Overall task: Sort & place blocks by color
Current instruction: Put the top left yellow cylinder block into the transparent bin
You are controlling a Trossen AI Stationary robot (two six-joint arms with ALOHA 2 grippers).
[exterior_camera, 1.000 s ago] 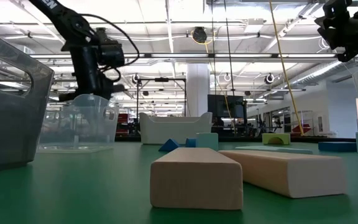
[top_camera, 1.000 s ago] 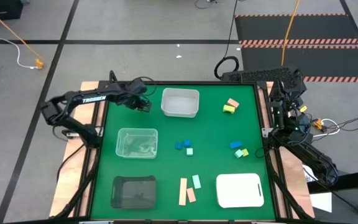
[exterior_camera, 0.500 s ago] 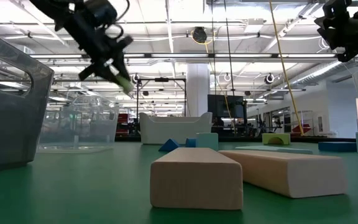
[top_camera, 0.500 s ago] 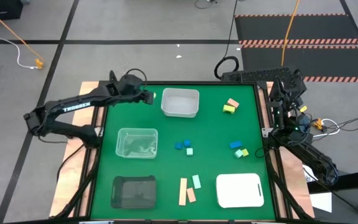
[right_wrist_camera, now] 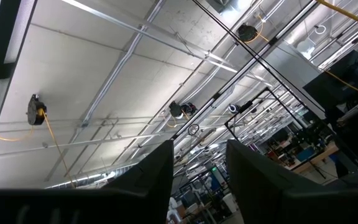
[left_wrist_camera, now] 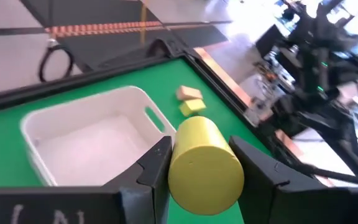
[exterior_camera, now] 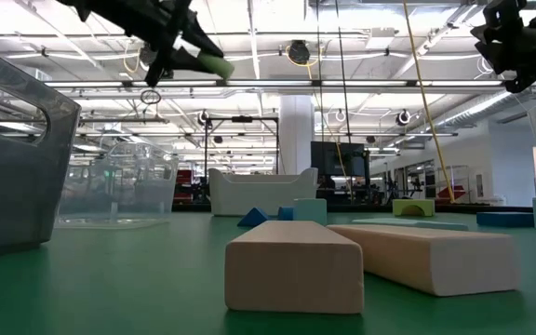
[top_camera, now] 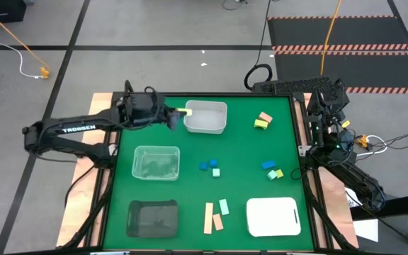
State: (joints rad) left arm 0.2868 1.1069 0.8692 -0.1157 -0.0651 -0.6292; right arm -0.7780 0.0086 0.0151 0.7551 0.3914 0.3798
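The yellow cylinder block will drop from my left gripper inside the clear bin (top_camera: 165, 165), toward the side facing the blue cube.
My left gripper (top_camera: 178, 112) is near the table's far edge, beside the left rim of the white bin (top_camera: 205, 117), and is shut on a yellow cylinder block (left_wrist_camera: 204, 163). In the low view it hangs high above the table (exterior_camera: 203, 60). Other blocks lie on the green mat: a tan-pink and yellow pair (top_camera: 263, 120), blue and mint cubes (top_camera: 209, 167), a blue, mint and yellow cluster (top_camera: 272, 170), and tan and mint bars (top_camera: 215, 216). My right gripper (right_wrist_camera: 197, 149) is parked open at the table's right edge (top_camera: 326, 99), pointing at the ceiling. My left gripper pinches the yellow cylinder by its curved sides (left_wrist_camera: 178, 163) between the two fingers. The fingers lie about level, pointing toward the table's right, and the cylinder runs along them. Its far end (top_camera: 185, 111) sticks out past the fingertips, lifted clear of the table beside the white bin's rim.
A clear bin (top_camera: 156, 162) sits left of centre and a dark tray (top_camera: 152, 217) near the front left corner. A white tray (top_camera: 273, 216) lies front right. Bare green mat shows between the containers and the block groups.
My left gripper has risen and moved toward the table's right, from near the far left corner to the white bin's left rim. It has tipped from pointing down to about level. It has stayed shut on the yellow cylinder, which has gone with it.
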